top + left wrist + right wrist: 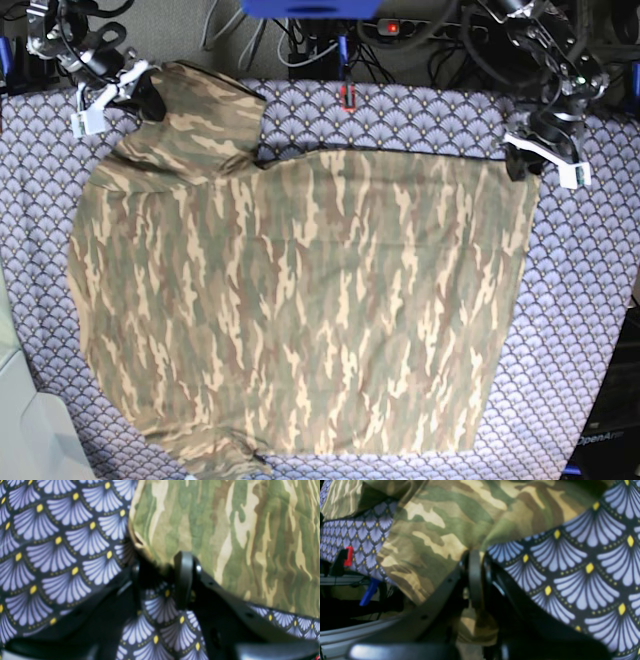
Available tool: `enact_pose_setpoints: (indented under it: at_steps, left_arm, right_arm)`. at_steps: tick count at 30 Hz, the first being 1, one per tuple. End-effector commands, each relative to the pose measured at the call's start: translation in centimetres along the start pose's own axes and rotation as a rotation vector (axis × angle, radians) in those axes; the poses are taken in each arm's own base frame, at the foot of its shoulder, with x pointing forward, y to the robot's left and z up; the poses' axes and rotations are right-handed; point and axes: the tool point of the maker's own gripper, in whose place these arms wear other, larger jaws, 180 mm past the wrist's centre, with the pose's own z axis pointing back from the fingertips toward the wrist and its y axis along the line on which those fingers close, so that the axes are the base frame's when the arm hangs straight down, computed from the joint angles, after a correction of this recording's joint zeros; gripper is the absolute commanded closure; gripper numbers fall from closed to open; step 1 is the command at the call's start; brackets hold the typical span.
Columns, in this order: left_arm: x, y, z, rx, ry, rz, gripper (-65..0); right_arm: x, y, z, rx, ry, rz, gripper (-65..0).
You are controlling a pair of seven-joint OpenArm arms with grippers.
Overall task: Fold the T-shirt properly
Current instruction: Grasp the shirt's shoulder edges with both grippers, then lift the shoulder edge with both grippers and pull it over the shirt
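The T-shirt's corner reaches only the ends of my left gripper's parted fingers, so it should open and pinch the fabric deeper (154, 547) before folding.
The camouflage T-shirt (300, 300) lies spread flat on the fan-patterned table cloth (590, 330). One part is folded over at the far left. There my right gripper (150, 100) pinches the fabric, and the right wrist view shows its fingers (475, 555) shut on a bunch of T-shirt (440, 530). My left gripper (522, 165) sits at the shirt's far right corner. In the left wrist view its jaws (160, 567) stand partly apart around that corner of the T-shirt (237, 542). Table cloth (62, 555) shows between them.
Cables and a power strip (390, 27) run behind the table's far edge. A red clamp (349, 555) and a blue one (368, 592) hang at the table's side. A white surface (30, 430) borders the near left corner.
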Motion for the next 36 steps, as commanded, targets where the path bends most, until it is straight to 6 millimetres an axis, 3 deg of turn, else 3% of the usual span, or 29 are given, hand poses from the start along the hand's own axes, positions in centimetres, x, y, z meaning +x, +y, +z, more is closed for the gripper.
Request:
enact_pose_setpoints:
  at_steps: [1,3,8,16,19,25,28,36]
  left_arm:
    - [-0.7,0.6,0.1,0.025,0.046,-0.017,-18.2]
    - [-0.7,0.5,0.0,0.023,0.046,-0.017,-20.3]
    - [-0.8,0.4,0.0,0.023,0.046,-0.013,-32.7]
    - [-0.8,0.6,0.1,0.028,0.045,-0.01,-32.6]
    - [-0.8,0.6,0.1,0.028,0.045,-0.01,-26.4]
    - [-0.7,0.5,-0.1,0.026,0.064,-0.016,-0.2]
    - [-1.1,0.6,0.0,0.028,0.11,-0.022,0.0]
    - [0.5,0.8,0.8,0.052,0.095,-0.07,0.0]
  right_arm:
    - [-0.2,-0.2,0.4,-0.003,0.021,0.021,0.0]
    - [-0.2,-0.4,0.5,-0.005,0.026,0.026,0.0]
    - [-0.1,-0.6,0.7,-0.008,0.031,0.035,0.0]
    - [-0.1,-0.6,0.7,-0.008,0.032,0.036,0.0]
    - [-0.1,-0.6,0.7,-0.008,0.032,0.036,0.0]
    - [-0.2,-0.7,0.7,-0.009,0.034,0.037,0.0]
    - [-0.2,-0.7,0.7,-0.007,0.034,0.037,0.0]
    - [-0.5,0.3,1.2,0.038,0.034,0.056,0.0]
